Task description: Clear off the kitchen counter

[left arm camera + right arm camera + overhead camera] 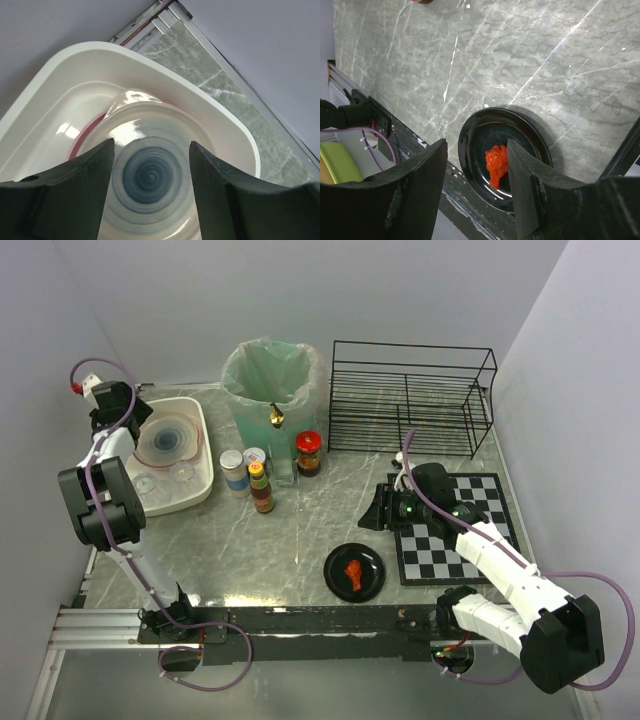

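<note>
I need to next close my right gripper on the black plate's rim (383, 566) (551, 160), on the side that faces the checkered mat, so that I can lift it with the food.
The grey marble kitchen counter (300, 530) carries a black plate (354, 572) with an orange piece of food (353, 575) near its front edge. My right gripper (373, 512) is open and empty, hovering just behind and right of that plate. In the right wrist view the plate (480, 132) and food (496, 162) lie between and beyond my right gripper's open jaws (477, 150). My left gripper (132, 423) is open and empty over the white tub (195, 485). In the left wrist view it (151, 150) frames a blue-swirl plate (150, 175) lying in the tub (150, 70).
A bin with a green bag (270, 380) and a black wire rack (410, 395) stand at the back. A red-lidded jar (309, 452), a blue-labelled jar (233, 471) and a sauce bottle (262, 488) stand mid-counter. A checkered mat (470, 510) lies at the right.
</note>
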Available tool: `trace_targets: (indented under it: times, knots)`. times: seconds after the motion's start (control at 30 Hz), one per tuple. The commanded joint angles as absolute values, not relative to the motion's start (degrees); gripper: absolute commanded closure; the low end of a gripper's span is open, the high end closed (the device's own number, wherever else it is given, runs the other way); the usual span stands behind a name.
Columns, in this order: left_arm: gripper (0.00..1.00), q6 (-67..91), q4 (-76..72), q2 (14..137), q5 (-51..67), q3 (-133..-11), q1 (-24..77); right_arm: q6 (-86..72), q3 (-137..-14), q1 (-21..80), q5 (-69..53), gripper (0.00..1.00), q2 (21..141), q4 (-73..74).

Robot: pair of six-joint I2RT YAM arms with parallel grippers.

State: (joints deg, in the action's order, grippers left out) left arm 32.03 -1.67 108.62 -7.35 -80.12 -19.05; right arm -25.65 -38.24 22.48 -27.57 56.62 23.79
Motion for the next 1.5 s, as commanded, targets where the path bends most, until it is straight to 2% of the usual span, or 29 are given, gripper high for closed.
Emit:
trace_targets:
  times: [0.0, 0.33, 0.6, 0.93, 1.27, 1.47]
  knots:
    - [0.35, 31.29, -1.49, 108.55, -6.77, -81.92, -18.46, -25.49, -40.17, 22.15, -28.56, 0.42, 56.69, 22.94]
    - [0.37, 31.64, -0.35, 105.48, -7.12, -81.91, -18.02, -24.70, -41.04, 22.15, -27.43, 0.42, 55.90, 24.34]
    - [0.28, 34.53, 1.58, 87.83, -6.77, -78.67, -17.93, -25.40, -42.80, 23.02, -21.28, 0.41, 59.49, 29.96]
    - [0.20, 38.58, 0.62, 66.99, 7.02, -66.20, -15.56, -31.02, -37.45, 32.25, -2.29, 0.41, 70.66, 25.76]
    - [0.17, 38.23, 1.58, 58.01, 14.67, -59.60, -12.04, -32.52, -32.61, 33.31, -0.09, 0.41, 70.76, 24.79]
    - [0.16, 38.14, 0.79, 57.30, 16.26, -56.60, -12.04, -32.08, -28.13, 33.31, -10.01, 0.41, 68.12, 19.70]
